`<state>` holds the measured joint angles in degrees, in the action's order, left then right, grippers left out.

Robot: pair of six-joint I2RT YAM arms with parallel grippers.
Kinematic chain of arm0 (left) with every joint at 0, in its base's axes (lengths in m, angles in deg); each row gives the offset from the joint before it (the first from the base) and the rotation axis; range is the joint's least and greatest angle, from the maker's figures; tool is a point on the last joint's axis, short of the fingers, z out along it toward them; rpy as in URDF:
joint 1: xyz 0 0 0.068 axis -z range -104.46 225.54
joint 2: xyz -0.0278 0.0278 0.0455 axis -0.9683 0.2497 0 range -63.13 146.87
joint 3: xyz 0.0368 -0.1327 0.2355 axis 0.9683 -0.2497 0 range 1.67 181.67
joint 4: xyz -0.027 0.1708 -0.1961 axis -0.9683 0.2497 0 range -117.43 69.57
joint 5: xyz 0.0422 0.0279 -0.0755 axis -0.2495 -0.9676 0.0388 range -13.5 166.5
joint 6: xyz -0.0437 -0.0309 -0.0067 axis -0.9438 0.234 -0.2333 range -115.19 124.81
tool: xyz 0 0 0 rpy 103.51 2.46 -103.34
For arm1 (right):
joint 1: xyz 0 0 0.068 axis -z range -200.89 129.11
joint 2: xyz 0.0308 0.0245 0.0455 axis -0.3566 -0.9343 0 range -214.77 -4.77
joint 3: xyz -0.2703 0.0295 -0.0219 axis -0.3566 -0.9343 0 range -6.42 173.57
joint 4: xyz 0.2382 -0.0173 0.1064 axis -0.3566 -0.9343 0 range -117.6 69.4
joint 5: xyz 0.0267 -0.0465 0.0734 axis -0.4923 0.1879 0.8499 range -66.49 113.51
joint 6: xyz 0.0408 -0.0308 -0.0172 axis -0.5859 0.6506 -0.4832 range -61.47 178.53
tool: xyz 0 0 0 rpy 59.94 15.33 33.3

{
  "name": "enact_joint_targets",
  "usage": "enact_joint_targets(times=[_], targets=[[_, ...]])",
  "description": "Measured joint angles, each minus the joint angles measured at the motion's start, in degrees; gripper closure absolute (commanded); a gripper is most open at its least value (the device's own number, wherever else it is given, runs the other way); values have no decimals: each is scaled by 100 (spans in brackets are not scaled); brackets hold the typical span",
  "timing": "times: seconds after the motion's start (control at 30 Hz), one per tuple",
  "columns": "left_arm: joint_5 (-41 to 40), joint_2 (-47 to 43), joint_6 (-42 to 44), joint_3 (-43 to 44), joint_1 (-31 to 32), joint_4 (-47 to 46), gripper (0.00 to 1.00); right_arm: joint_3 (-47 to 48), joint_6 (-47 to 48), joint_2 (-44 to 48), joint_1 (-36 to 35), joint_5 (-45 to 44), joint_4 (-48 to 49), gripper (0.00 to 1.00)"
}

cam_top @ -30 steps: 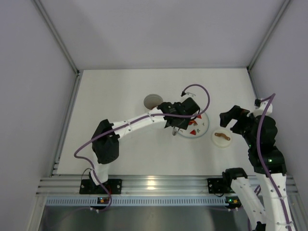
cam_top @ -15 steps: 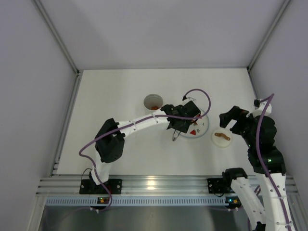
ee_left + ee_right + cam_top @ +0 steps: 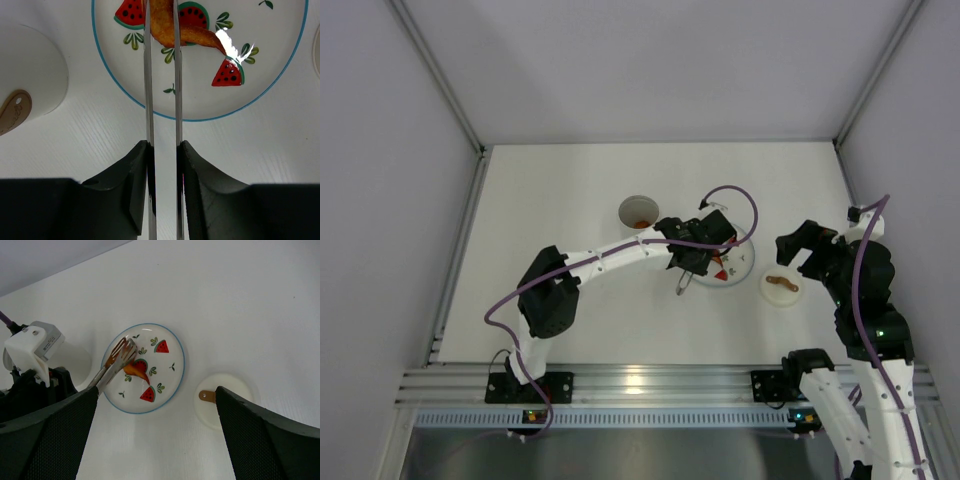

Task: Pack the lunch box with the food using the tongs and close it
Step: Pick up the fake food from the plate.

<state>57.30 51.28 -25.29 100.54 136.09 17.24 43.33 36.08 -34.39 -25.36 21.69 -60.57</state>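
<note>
My left gripper will let go of the orange-brown food onto the orange food inside the open white lunch box (image 3: pixel 641 221).
My left gripper (image 3: pixel 164 150) is shut on the metal tongs (image 3: pixel 148 75), whose two arms run forward over the plate. Their tips close round an orange-brown piece of food (image 3: pixel 165 25) lying on the plate; from the right wrist the same food (image 3: pixel 134 369) shows under the tongs (image 3: pixel 117 360). From above, the white lunch box (image 3: pixel 639 205) stands open behind and left of my left gripper (image 3: pixel 688 268), with orange food (image 3: pixel 640 222) inside. Its wall (image 3: pixel 35 75) fills the left of the left wrist view. My right gripper (image 3: pixel 156 390) hangs open and holds nothing, above the table right of the plate.
The plate (image 3: pixel 742 265) with watermelon prints (image 3: pixel 227 74) and a blue rim (image 3: pixel 200 119) lies at mid-table. The round white lid (image 3: pixel 780 288) with its brown handle (image 3: pixel 206 396) rests just right of it, under my right gripper (image 3: pixel 798 245). Grey walls stand on three sides.
My left arm sank a little over the plate. The tongs' arms have squeezed together onto the orange piece. The right arm has not moved.
</note>
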Motion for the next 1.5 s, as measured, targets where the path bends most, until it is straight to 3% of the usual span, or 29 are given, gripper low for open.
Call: enact_joint_targets(times=[0.27, 0.47, 0.6, 0.77, 0.87, 1.5], targets=[[-57, 0, 28, 0, 0, 37, 47, 0, 0, 0, 0, 0, -2, 0], [-131, 0, 22, 0, -2, 42, 45, 0, 0, 0, 0, 0, 0, 1], [-118, 0, 26, 0, -2, 42, 53, 0, 0, 0, 0, 0, -2, 1], [-90, 0, 63, 0, -2, 52, 72, 0, 4, 0, 0, 0, -2, 1], [-68, 0, 90, 0, -4, 59, 77, 0, 22, -2, 0, 0, 0, 1], [-81, -531, 284, 313, 15, 422, 77, 0, 37, -15, 0, -2, 0, 1]])
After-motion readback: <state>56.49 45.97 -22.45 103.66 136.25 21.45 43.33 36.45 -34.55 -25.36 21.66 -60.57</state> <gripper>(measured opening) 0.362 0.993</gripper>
